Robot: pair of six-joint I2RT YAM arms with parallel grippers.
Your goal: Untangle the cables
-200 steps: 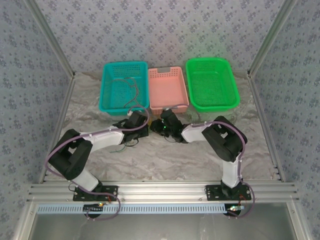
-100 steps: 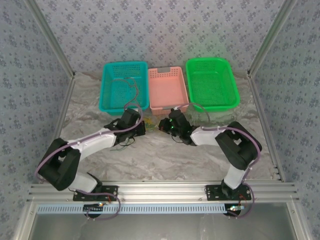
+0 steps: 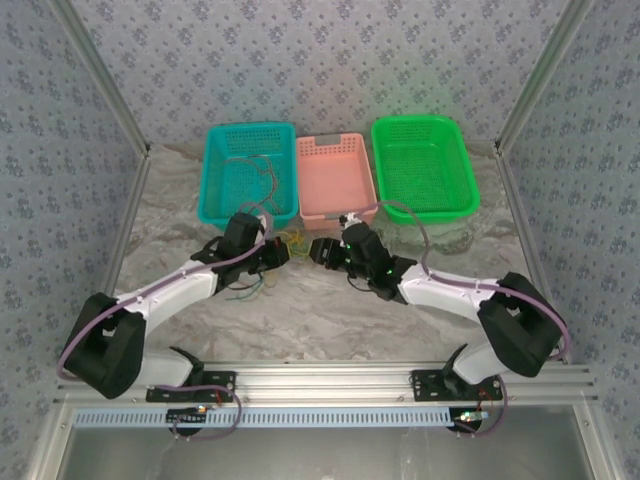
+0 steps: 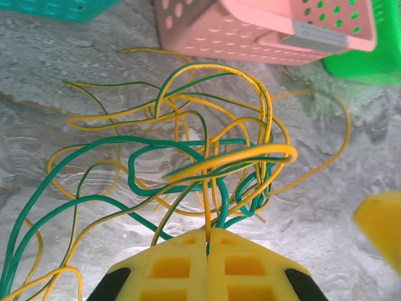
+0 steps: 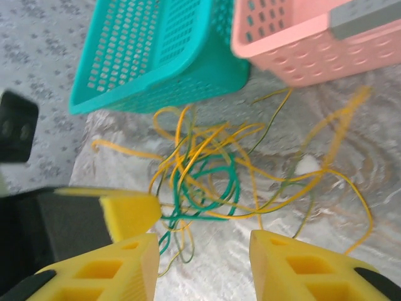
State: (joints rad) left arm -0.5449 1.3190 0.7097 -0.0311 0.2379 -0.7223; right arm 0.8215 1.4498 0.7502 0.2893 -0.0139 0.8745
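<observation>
Yellow wires wind through the green coil, so I need to grab the yellow loop (image 5: pixel 341 177) beyond the coil with my right gripper and pull it toward the green basket.
The cables (image 4: pixel 207 157) are a loose tangle of thin yellow and green wires on the cloth in front of the pink basket (image 4: pixel 250 31). My left gripper (image 4: pixel 208 235) is shut on a yellow and a green strand at the near side of the tangle. In the top view the tangle (image 3: pixel 296 240) lies between my left gripper (image 3: pixel 280 251) and my right gripper (image 3: pixel 316 248). The right gripper (image 5: pixel 203 248) stands open just short of the cables (image 5: pixel 207 175), with nothing between its fingers. More thin wires (image 3: pixel 262 176) lie in the teal basket (image 3: pixel 215 200).
Teal, pink (image 3: pixel 335 175) and green (image 3: pixel 425 165) baskets stand in a row at the back, close behind the tangle. A few loose wire ends (image 3: pixel 245 290) trail on the crumpled cloth under my left arm. The left gripper's yellow finger (image 5: pixel 128 213) sits a little apart from the right one's.
Both arms have drawn apart, the left one to the left and the right one to the right. The right gripper was shut and now stands open. The left gripper has stayed shut on its strands.
</observation>
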